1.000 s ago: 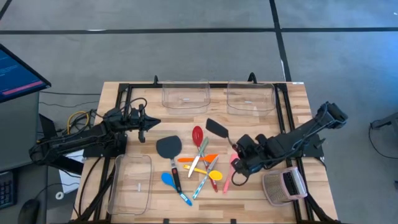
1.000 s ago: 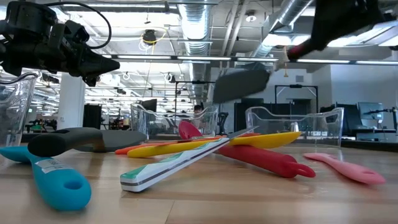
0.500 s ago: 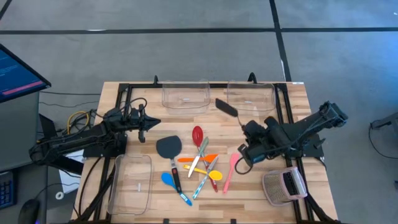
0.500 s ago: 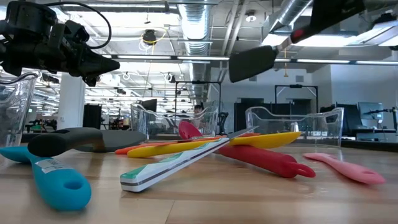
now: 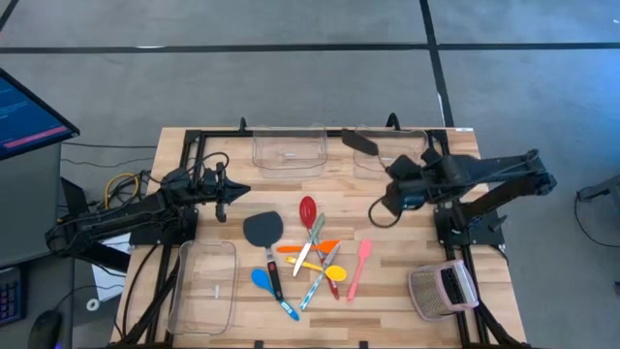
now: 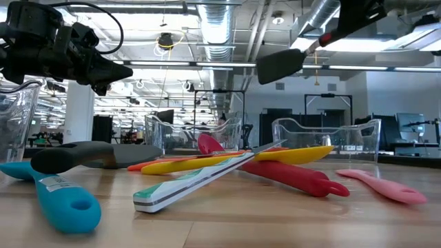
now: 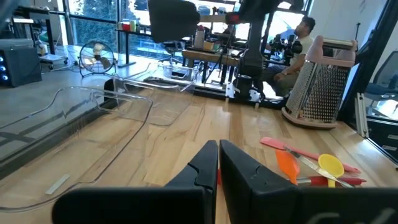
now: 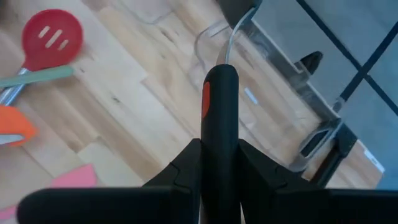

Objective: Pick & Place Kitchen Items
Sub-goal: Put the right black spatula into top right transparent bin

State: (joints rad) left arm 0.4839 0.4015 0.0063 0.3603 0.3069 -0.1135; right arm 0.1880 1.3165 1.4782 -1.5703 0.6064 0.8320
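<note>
The robot's right gripper should release the black turner, now held high over the table, inside the far clear bin [image 5: 383, 151] [image 8: 255, 88] nearest that right gripper.
My right gripper [image 5: 395, 176] is shut on a black turner [image 5: 360, 142] and holds it in the air above the left end of the far right clear bin [image 5: 391, 155]. In the low view its blade [image 6: 279, 63] hangs high over the table. The other kitchen items lie in a heap at the table's middle: a second black turner [image 5: 263, 229], a red slotted spoon [image 5: 308, 208], a blue spoon [image 5: 262, 281], a pink spatula [image 5: 358, 264], and yellow and orange pieces. My left gripper [image 5: 232, 191] waits shut at the left, level and above the table. My right gripper pinches the turner's black handle [image 8: 219, 115], with its orange stripe, between its two fingers [image 8: 186, 168]. The handle runs on forward past the fingertips. The fingers slant down from the table's right side. The turner is lifted clear, its blade lower than the handle and pointing toward the far edge.
A second clear bin [image 5: 288, 150] stands at the far middle and a third [image 5: 205, 286] at the near left. A grey mesh object with a pink part [image 5: 443, 289] lies at the near right. Bare wood shows between the heap and the far bins.
My right gripper has risen and gone toward the far edge and somewhat right, turning as it went. The black turner went with it, from above the heap's right side to above the far right bin's left end. The grip stayed shut.
</note>
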